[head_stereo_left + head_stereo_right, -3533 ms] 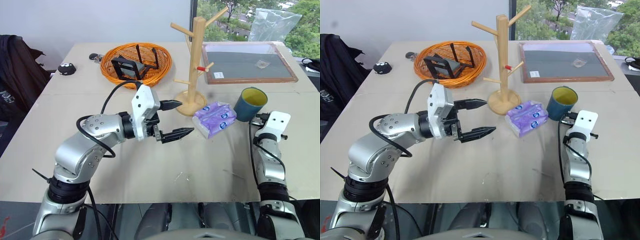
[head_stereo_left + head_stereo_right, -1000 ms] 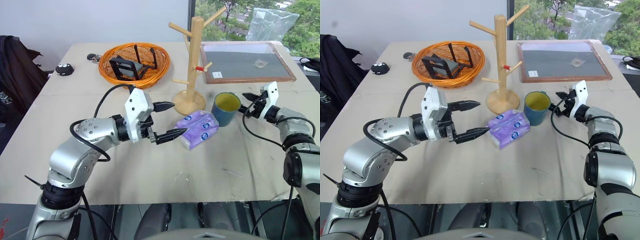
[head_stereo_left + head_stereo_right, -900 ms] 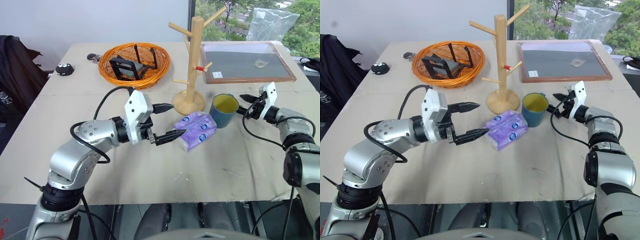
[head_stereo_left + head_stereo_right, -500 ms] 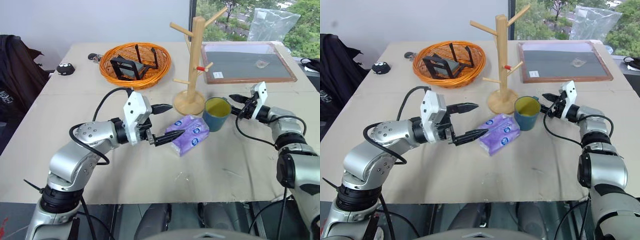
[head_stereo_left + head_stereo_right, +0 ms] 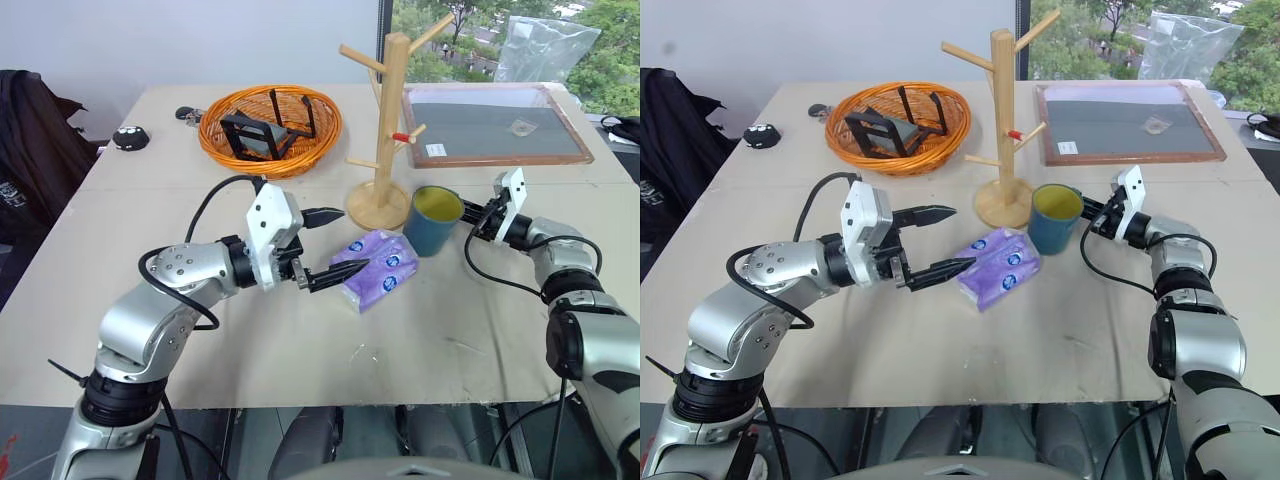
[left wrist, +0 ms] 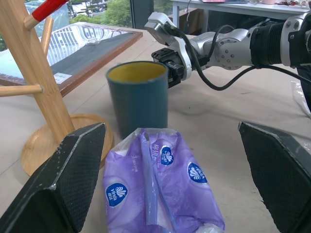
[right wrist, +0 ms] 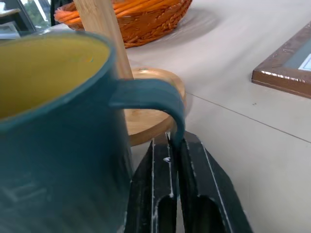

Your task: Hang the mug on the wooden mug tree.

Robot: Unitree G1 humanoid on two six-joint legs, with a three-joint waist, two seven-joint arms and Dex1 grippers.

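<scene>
I should keep hold of the teal-blue mug with my right gripper, as its handle still needs to go onto the red-tipped peg of the tree (image 5: 396,172).
The teal-blue mug (image 5: 432,222) with its yellow inside stands on the table, right beside the round base of the wooden mug tree (image 5: 391,120). My right gripper (image 5: 479,217) lies level at the mug's right side. In the right wrist view its fingers (image 7: 158,194) are shut on the lower end of the mug's handle (image 7: 155,94). My left gripper (image 5: 356,240) hovers open left of the mug, over a purple tissue pack (image 5: 375,268) that touches the mug's foot. One peg of the tree has a red tip (image 5: 400,138).
An orange wicker basket (image 5: 222,146) holding a black stand sits at the back left. A wood-framed dark board (image 5: 497,125) lies at the back right, with a clear plastic bag (image 5: 548,45) behind it. A small black object (image 5: 133,138) rests at the far left.
My right gripper has slid left and shut on the mug's handle. The mug and the tissue pack have shifted left, toward the tree's base. The left arm has stayed put.
</scene>
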